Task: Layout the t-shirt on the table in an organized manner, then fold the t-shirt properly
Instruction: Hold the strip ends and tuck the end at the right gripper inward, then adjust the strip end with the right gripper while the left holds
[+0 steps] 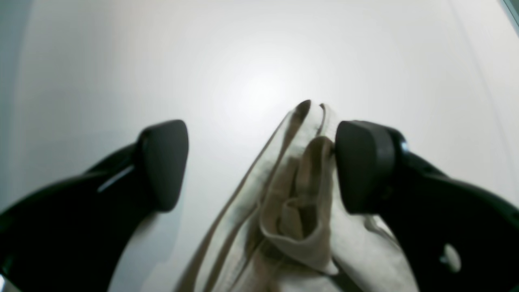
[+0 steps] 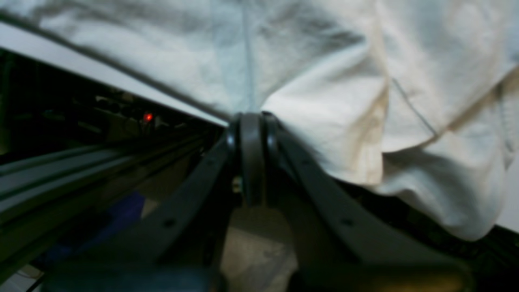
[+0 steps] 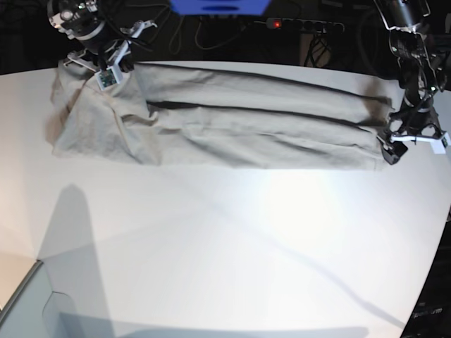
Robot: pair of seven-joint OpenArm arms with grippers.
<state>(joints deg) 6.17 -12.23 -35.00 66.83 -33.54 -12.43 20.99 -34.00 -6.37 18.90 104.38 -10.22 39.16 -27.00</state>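
My right gripper needs to open, grab the overhanging t-shirt flap (image 2: 380, 124) at the table's near edge by its edge and bring it outward onto the table.
The light grey-beige t-shirt (image 3: 232, 120) lies stretched in a long wrinkled band across the near side of the white table (image 3: 225, 246). My right gripper (image 3: 106, 67) is at the shirt's left end in the base view. In the right wrist view it (image 2: 251, 129) is shut on the shirt's edge (image 2: 324, 101), at the table's near rim. My left gripper (image 3: 394, 146) is at the shirt's right end in the base view. In the left wrist view it (image 1: 263, 166) is open, with a bunched fold of the shirt (image 1: 300, 194) between the fingers, touching the right finger (image 1: 365, 170).
A power strip with a red light (image 3: 276, 24) and cables lie beyond the table's near edge, on my side, beside a blue object (image 3: 218, 5). The table's curved edge (image 3: 430, 253) runs down the right of the base view. A grey panel (image 3: 21, 303) sits at the bottom left corner of the base view.
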